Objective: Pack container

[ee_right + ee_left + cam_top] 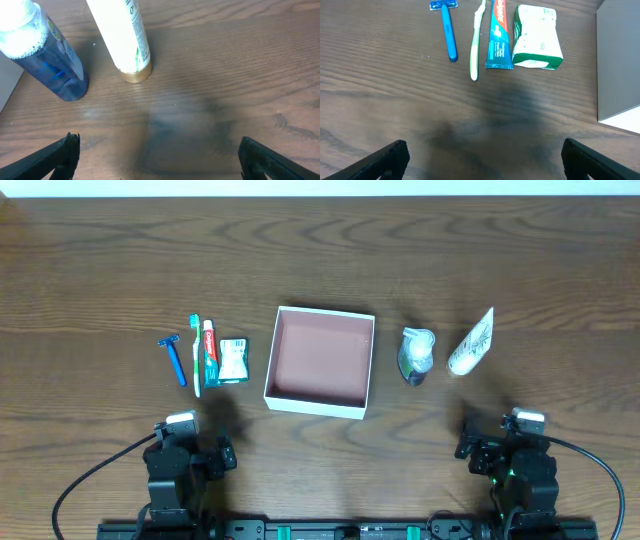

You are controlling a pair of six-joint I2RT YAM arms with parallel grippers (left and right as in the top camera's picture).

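Note:
Next, I close my right gripper on the flat end [488, 318] of the white tube, opposite the tube's gold cap.
The container [283, 395], a square shallow box with white walls and a pinkish-brown inside, sits mid-table; its wall shows at the right of the left wrist view [620, 60]. Left of it lie a blue razor [175, 360] [448, 32], a toothbrush [196, 355] [476, 40], a toothpaste tube [209, 350] [499, 37] and a green packet [234, 360] [537, 37]. Right of it lie a blue bottle [416, 355] [50, 60] and a white tube [471, 343] [125, 35]. My left gripper [195, 445] [482, 160] and right gripper [500, 442] [157, 157] are open and empty, near the front edge.
Wooden table [320, 250] with a white strip along its far edge. Cables run from both arms' wrists, looping outward to the front edge.

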